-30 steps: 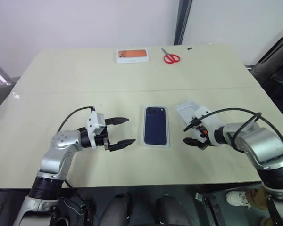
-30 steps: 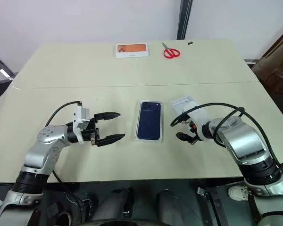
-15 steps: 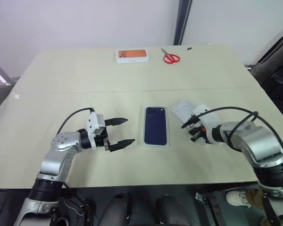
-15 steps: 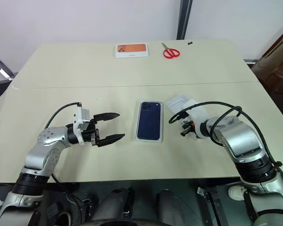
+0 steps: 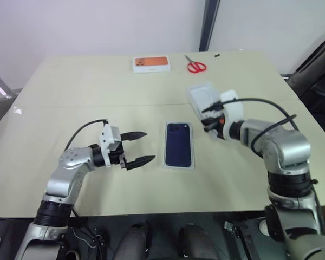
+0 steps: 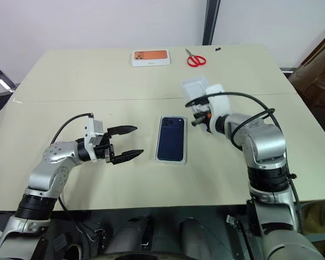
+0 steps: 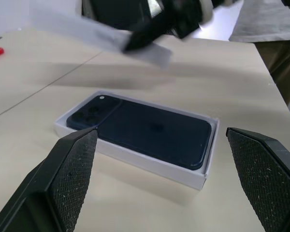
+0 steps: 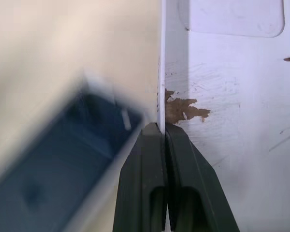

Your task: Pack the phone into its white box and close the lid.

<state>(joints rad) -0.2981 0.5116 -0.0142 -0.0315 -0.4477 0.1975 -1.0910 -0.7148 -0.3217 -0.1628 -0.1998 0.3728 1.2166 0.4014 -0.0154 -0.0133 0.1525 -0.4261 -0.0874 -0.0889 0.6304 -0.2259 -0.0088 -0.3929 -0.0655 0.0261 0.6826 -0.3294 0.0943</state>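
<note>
I should set the lid, now tilted in the air behind the box, standing against the white box's long edge (image 5: 163, 142) that faces my left gripper, and then I should release it with my right gripper.
The dark navy phone (image 5: 178, 145) lies back up inside the shallow white box (image 5: 178, 167) at the table's middle. My right gripper (image 5: 210, 123) is shut on one side wall of the lid (image 5: 201, 98) and holds it tilted in the air, just right of and behind the box. The right wrist view shows the two fingers (image 8: 150, 159) pinched on the lid's wall (image 8: 232, 96), with the phone blurred below. My left gripper (image 5: 149, 145) stands open just left of the box, aimed at it. Its fingers (image 7: 63, 183) frame the phone (image 7: 150, 133) in the left wrist view.
A white-and-orange flat box (image 5: 151, 64) and red scissors (image 5: 196, 66) lie near the table's far edge. A seam runs across the tabletop (image 5: 97, 105) behind the arms. A dark chair (image 5: 319, 70) stands off the right side.
My right gripper has shut on the lid and lifted it off the table, carrying it up and left toward the phone. The left arm stayed put.
</note>
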